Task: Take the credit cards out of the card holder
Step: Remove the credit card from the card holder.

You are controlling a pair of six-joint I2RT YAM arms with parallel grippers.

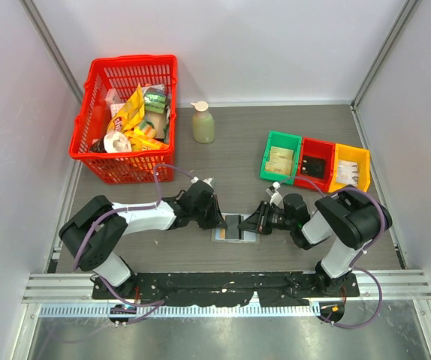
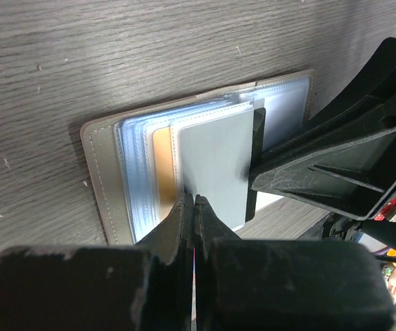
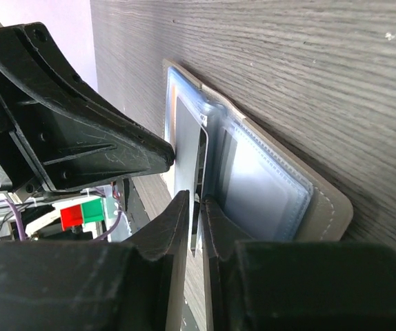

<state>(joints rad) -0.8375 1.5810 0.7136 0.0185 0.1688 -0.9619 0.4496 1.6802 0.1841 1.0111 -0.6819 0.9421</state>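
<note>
I can see only a narrow strip of the dark card past the grey leaf, so next I open my right gripper and pinch that strip (image 3: 201, 162) before pulling the card out.
The card holder (image 1: 238, 227) lies open on the table between my two grippers. In the left wrist view its grey-olive cover (image 2: 101, 179) frames light blue sleeves, a yellow-orange credit card (image 2: 163, 172) in one sleeve, and a grey leaf (image 2: 215, 165) on top. My left gripper (image 2: 195, 200) is shut on the near edge of that grey leaf. A thin dark card edge (image 2: 256, 158) sticks out at the leaf's right side. My right gripper (image 3: 199, 203) is part open around this thin dark card edge (image 3: 201, 158). The right gripper's tip (image 2: 253, 185) touches the leaf.
A red basket (image 1: 88, 112) of snack packets stands at the back left, and a soap bottle (image 1: 203, 124) stands beside it. Green (image 1: 281, 157), red (image 1: 314, 163) and yellow (image 1: 350, 167) bins stand at the back right. Both arms crowd the holder.
</note>
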